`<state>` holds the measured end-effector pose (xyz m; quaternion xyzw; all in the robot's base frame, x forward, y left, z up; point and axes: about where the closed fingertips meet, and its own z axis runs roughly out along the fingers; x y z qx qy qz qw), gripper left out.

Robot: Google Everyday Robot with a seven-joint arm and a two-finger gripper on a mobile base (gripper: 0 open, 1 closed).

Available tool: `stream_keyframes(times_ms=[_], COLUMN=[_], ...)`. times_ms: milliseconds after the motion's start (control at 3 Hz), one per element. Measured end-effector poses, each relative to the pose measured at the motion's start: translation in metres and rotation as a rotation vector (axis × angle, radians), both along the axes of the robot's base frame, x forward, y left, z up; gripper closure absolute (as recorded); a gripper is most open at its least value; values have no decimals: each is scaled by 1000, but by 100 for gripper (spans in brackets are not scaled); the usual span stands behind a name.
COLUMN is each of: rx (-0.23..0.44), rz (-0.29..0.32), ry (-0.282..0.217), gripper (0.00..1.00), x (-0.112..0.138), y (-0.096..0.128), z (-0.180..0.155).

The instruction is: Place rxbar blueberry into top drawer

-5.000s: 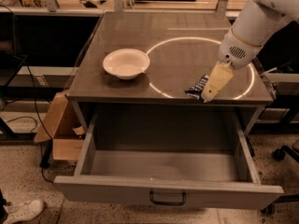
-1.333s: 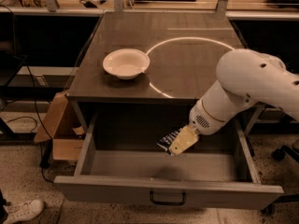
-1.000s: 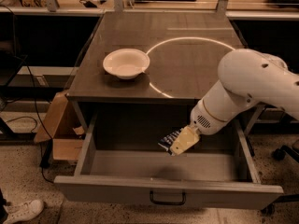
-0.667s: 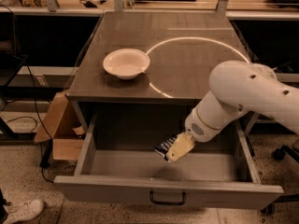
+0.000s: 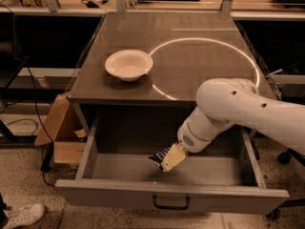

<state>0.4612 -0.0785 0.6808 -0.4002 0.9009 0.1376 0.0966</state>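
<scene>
The gripper should release the rxbar blueberry on the drawer's bottom near the front panel (image 5: 147,166), toward the cardboard box.
The top drawer (image 5: 119,194) stands pulled open below the tabletop, with a dark handle (image 5: 170,204) on its front panel. My gripper (image 5: 167,160) reaches down into the drawer near its middle, just above the floor. It is shut on the rxbar blueberry (image 5: 159,156), a small dark bar with light lettering that sticks out to the left of the pale fingers (image 5: 173,159). The bar hangs tilted a little above the drawer floor.
A white bowl (image 5: 128,65) sits on the tabletop (image 5: 200,66) at the left, beside a bright ring of light. A cardboard box (image 5: 59,132) stands on the floor to the left of the drawer. A shoe (image 5: 19,215) shows at bottom left.
The gripper carried the bar from the tabletop's right side down into the open drawer, and in the last second moved lower and to the left inside it.
</scene>
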Motion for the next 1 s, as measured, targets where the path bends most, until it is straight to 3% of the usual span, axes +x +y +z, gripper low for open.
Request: stream_keyframes(times_ms=[667,1000], rx=[-11,-14], rz=[-90,-94], ry=[-42,-37], gripper=[100,100], x=[22,21], y=[32,32], z=[-30,-33])
